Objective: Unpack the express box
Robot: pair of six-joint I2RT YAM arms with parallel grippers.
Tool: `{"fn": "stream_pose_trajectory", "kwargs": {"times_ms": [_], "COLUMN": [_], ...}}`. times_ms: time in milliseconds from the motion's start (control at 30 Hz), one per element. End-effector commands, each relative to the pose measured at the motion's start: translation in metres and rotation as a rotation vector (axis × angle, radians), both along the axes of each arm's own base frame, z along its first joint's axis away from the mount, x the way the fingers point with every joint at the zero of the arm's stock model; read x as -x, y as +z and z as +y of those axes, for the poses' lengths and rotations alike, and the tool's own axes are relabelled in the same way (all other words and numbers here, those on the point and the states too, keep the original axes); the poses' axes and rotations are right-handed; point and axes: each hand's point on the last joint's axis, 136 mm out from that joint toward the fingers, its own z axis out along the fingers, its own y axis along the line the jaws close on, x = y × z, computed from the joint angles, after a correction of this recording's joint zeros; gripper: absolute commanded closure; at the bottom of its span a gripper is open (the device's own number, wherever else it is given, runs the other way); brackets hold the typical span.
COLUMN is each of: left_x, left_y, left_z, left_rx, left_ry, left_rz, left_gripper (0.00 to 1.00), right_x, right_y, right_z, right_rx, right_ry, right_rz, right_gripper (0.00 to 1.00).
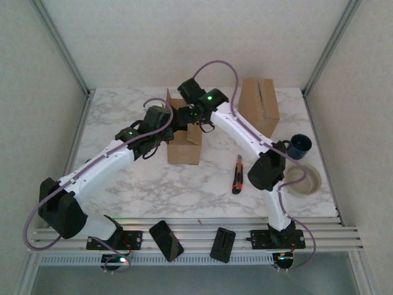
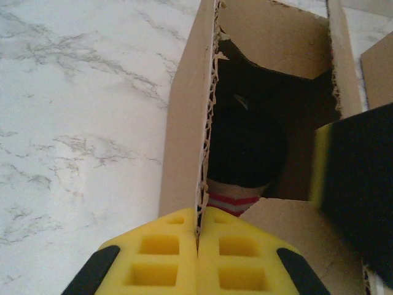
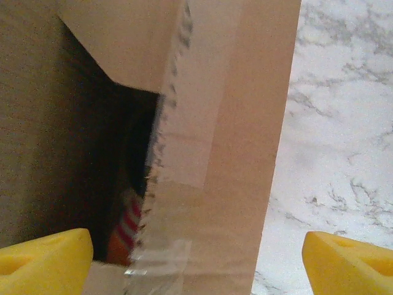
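Observation:
The box's far flap slants over its opening, so next I leave the side flap and grip that short flap (image 2: 279, 37) with my left gripper before unpacking the dark item.
The express box (image 1: 184, 149) is a small brown carton at the table's middle, top flaps raised. My left gripper (image 1: 167, 127) is shut on the torn edge of the left flap (image 2: 184, 123), yellow pads (image 2: 159, 258) pressed together around the cardboard. Inside the box sits a dark rounded item (image 2: 245, 147) with a red-and-white striped band (image 2: 232, 201). My right gripper (image 1: 188, 115) hangs open over the box; its yellow fingertips (image 3: 43, 258) stand wide on either side of the taped right flap (image 3: 233, 123) without touching it. The striped item (image 3: 128, 222) shows below.
A second, taller carton (image 1: 259, 106) stands at the back right. An orange-and-black utility knife (image 1: 237, 175) lies right of the box. A dark blue mug (image 1: 299, 146) and a beige bowl (image 1: 305, 179) sit near the right edge.

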Motion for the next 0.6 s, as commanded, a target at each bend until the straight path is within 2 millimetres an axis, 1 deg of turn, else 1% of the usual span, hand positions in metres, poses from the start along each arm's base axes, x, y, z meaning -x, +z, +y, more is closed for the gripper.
{"fn": "stream_pose_trajectory", "kwargs": {"times_ms": [0,100,167,233,267,300,433,467,500,533,567], "left_x": [0.002,0.004,0.005,0.007,0.007,0.008,0.010,0.012,0.013,0.014,0.015], "left_y": [0.014,0.015,0.016,0.017,0.017,0.017,0.017,0.018,0.019,0.020,0.021], "left_z": [-0.003,-0.003,-0.003,-0.001,-0.001,0.000,0.002,0.002,0.002,0.003,0.004], "left_rx": [0.061,0.074,0.080,0.081,0.082,0.081,0.086,0.088,0.092,0.096,0.098], "left_ry": [0.008,0.008,0.008,0.012,0.012,0.014,0.022,0.022,0.021,0.021,0.019], "left_rz": [-0.049,-0.053,-0.055,-0.057,-0.058,-0.057,-0.054,-0.055,-0.056,-0.059,-0.061], "left_gripper": [1.00,1.00,1.00,1.00,1.00,1.00,1.00,1.00,1.00,1.00,1.00], "right_x": [0.015,0.016,0.016,0.016,0.016,0.015,0.011,0.010,0.009,0.007,0.006], "right_y": [0.000,-0.010,-0.016,-0.018,-0.017,-0.015,-0.002,0.002,0.005,0.009,0.014], "right_z": [-0.005,-0.005,-0.010,-0.017,-0.020,-0.025,-0.041,-0.046,-0.051,-0.054,-0.056], "right_rx": [0.083,0.107,0.141,0.180,0.195,0.215,0.282,0.306,0.329,0.341,0.347], "right_ry": [0.001,-0.007,-0.018,-0.035,-0.042,-0.052,-0.084,-0.092,-0.098,-0.101,-0.093], "right_rz": [0.012,0.025,0.029,0.020,0.014,0.002,-0.055,-0.073,-0.091,-0.107,-0.124], "right_gripper": [0.13,0.17,0.25,0.39,0.48,0.54,0.75,0.83,0.94,1.00,1.00]}}
